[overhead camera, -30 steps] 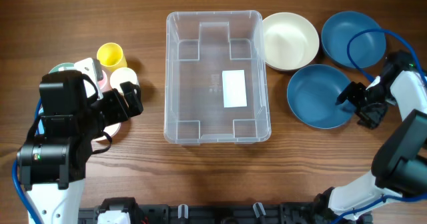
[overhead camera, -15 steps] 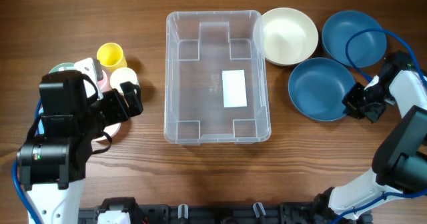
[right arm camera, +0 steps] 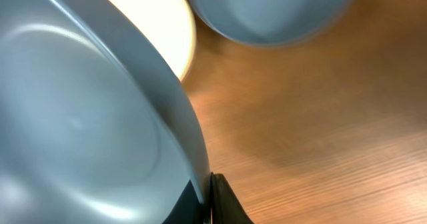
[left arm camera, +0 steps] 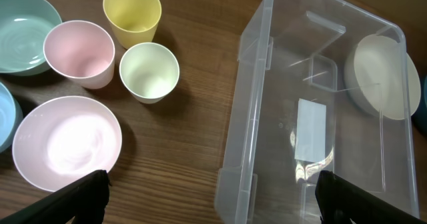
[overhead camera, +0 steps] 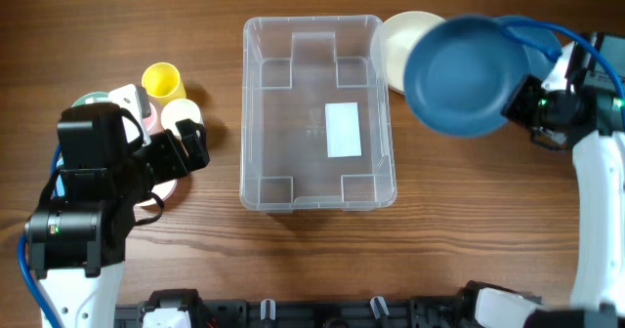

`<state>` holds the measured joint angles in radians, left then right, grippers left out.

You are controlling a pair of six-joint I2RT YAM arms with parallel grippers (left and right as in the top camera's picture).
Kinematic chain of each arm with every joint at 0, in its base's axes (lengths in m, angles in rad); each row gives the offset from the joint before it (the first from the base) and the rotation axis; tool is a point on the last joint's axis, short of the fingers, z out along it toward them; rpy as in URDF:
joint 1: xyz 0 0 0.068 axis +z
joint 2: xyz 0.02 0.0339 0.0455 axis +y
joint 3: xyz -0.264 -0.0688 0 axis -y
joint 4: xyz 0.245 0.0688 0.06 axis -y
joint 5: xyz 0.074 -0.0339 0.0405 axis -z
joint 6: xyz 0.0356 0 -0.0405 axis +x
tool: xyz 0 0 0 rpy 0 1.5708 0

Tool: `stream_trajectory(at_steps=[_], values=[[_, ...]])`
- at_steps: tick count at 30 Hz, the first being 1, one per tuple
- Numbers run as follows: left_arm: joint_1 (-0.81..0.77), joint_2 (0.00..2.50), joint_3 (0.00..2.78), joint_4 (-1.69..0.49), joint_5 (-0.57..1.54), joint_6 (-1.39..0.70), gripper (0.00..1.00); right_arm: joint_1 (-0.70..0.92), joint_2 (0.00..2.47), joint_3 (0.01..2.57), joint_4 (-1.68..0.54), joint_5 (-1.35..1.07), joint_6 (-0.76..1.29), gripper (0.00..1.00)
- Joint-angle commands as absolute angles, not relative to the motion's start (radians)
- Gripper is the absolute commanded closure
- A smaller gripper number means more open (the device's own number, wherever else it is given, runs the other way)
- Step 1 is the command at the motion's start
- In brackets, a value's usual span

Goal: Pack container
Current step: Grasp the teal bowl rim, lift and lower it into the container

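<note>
I need to release the dark blue bowl from my right gripper inside the clear container [overhead camera: 310,104], setting it partly over the white label on the container's base.
The clear container [overhead camera: 256,123] stands mid-table with only a white label [overhead camera: 343,130] on its base; the left wrist view shows its base [left arm camera: 280,84] too. A dark blue bowl [overhead camera: 457,74] hangs tilted in the air just right of the container's far right corner. My right gripper [overhead camera: 522,103] is shut on its rim. In the right wrist view the bowl [right arm camera: 80,117] fills the left side, its rim pinched in my right gripper [right arm camera: 208,197]. My left gripper [left arm camera: 212,197] stands open above the table beside the container's left wall, holding nothing.
A cream bowl [overhead camera: 395,40] and a second blue bowl [overhead camera: 540,37] sit behind the lifted one, partly covered. Left of the container stand a yellow cup [left arm camera: 132,12], a pale green cup [left arm camera: 149,71], a pink cup [left arm camera: 79,51], a pink bowl [left arm camera: 67,143] and a teal bowl [left arm camera: 23,27].
My right gripper closed on the near blue bowl's rim, then lifted it and carried it up and left toward the container. The left arm has not moved.
</note>
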<state>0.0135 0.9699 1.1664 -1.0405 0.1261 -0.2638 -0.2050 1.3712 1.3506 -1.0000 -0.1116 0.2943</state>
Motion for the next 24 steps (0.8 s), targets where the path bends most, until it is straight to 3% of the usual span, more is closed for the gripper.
stream_trajectory(at_steps=[1,5,8,17,22,24], values=[[0.008,0.97,1.19,-1.037,0.138,-0.24,0.0,-0.062,1.352,1.375,-0.92,-0.181,0.337,0.96],[0.008,0.97,1.19,-1.037,0.138,-0.24,0.0,0.216,1.443,1.375,-0.726,-0.128,0.314,0.96],[0.008,0.97,1.19,-1.037,0.138,-0.24,0.0,0.324,1.56,1.375,-0.643,-0.105,0.296,0.96],[0.008,0.97,1.19,-1.039,0.138,-0.241,0.0,0.35,1.958,1.663,-0.697,-0.059,0.289,0.96],[0.008,0.97,1.19,-1.043,0.138,-0.241,0.0,0.35,2.024,1.704,-0.711,-0.06,0.289,0.96],[0.008,0.97,1.19,-1.045,0.138,-0.24,0.0,0.35,2.026,1.704,-0.72,-0.06,0.288,0.75]])
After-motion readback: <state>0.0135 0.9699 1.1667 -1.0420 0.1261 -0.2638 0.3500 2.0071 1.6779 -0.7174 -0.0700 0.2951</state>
